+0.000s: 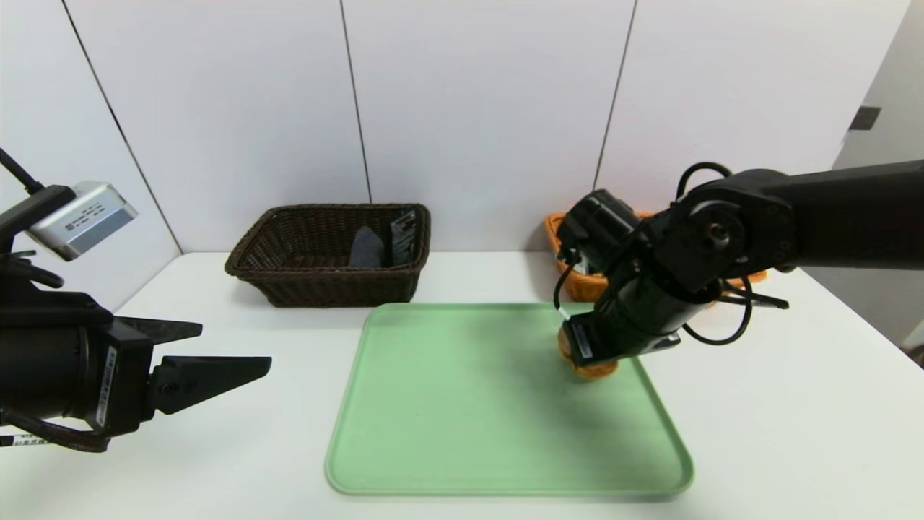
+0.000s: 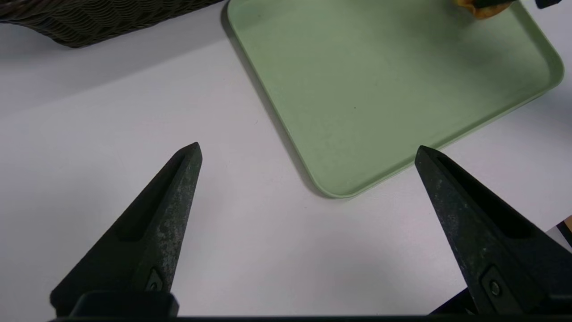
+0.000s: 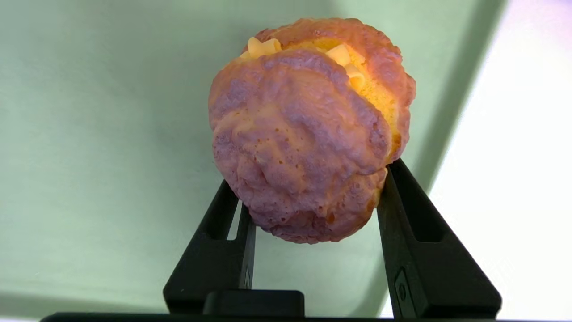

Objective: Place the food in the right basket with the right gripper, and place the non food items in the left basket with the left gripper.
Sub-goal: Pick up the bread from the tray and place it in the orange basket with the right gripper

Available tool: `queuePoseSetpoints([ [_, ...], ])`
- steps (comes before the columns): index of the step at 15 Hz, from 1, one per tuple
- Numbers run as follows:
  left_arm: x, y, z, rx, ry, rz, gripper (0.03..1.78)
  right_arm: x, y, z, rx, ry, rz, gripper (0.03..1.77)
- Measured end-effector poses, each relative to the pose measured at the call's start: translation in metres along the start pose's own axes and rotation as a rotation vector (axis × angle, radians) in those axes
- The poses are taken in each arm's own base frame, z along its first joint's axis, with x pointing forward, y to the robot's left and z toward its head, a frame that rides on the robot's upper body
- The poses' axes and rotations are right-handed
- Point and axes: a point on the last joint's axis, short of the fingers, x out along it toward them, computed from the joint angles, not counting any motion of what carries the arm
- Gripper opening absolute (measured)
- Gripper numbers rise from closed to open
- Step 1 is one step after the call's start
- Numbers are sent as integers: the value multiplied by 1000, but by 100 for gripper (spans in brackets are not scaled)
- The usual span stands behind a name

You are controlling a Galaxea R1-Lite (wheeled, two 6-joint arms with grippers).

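Note:
The robot's right gripper should release the bun inside the orange basket's half (image 1: 621,260) nearest the dark brown basket. The bun is still held above the green tray.
The food in view is a round golden bun with a pink crackled top (image 3: 308,129), held above the green tray (image 1: 469,404) near its right edge. My right gripper (image 3: 313,174) holds it (image 1: 588,361), a finger pressed against each side. The orange right basket (image 1: 570,282) shows partly behind that arm. The dark brown left basket (image 1: 289,224) at the back holds a rolled grey cloth (image 1: 366,248) and a flat dark packet with pale print (image 1: 403,235). My left gripper (image 1: 234,347) hangs open over bare table (image 2: 308,147), left of the tray.
The green tray (image 2: 380,89) fills the middle of the white table, its near left corner in front of my left fingers. A white panelled wall stands close behind both baskets. The right arm crosses in front of the orange basket.

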Motion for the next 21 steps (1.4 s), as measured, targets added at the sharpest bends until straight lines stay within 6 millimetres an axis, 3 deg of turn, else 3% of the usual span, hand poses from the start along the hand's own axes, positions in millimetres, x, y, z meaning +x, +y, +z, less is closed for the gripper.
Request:
queuePoseSetpoints([
  [7,0,0,0,0,0,0,169,-84,-28,27,-10,-426,64,77],
  [11,-1,0,0,0,-2,1,169,-107,-56,45,50,-566,26,76],
  [15,-1,0,0,1,-4,0,169,-91,-84,64,89,-564,-48,76],
  [21,-1,0,1,1,-6,0,169,-28,-121,89,159,-460,-124,76],
])
